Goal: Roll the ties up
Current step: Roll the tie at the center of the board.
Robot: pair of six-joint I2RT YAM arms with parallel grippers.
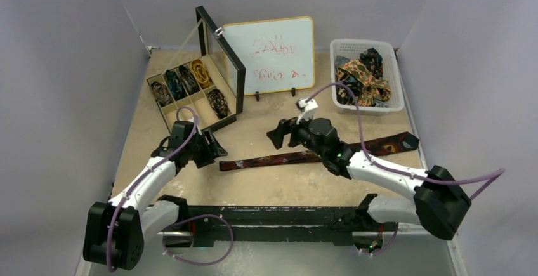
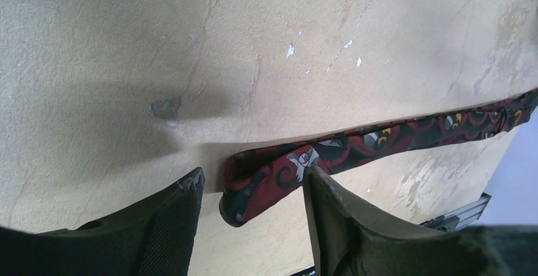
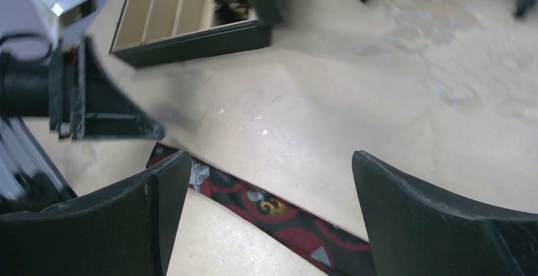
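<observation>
The fold at the tie's narrow end is gaping loose, so next my left gripper pinches the tie's folded tip (image 2: 236,205) while my right gripper holds the tie steady before rolling.
A dark maroon patterned tie (image 1: 285,158) lies stretched across the table, its wide end at the right. Its narrow left end (image 2: 266,184) is folded over on itself and sits between the spread fingers of my left gripper (image 2: 252,173), which is open and low over the table (image 1: 214,149). The right gripper (image 3: 269,174) hovers wide open above the tie's middle stretch (image 3: 285,216), holding nothing, and shows in the top view (image 1: 277,135) just behind the strip. More loose ties (image 1: 361,76) fill the white basket, and rolled ties (image 1: 190,76) sit in the divided box.
A black-framed divided box (image 1: 166,118) with its lid up stands at the back left. A whiteboard (image 1: 273,54) is propped at the back centre. The white basket (image 1: 396,79) is at the back right. Grey walls close in both sides.
</observation>
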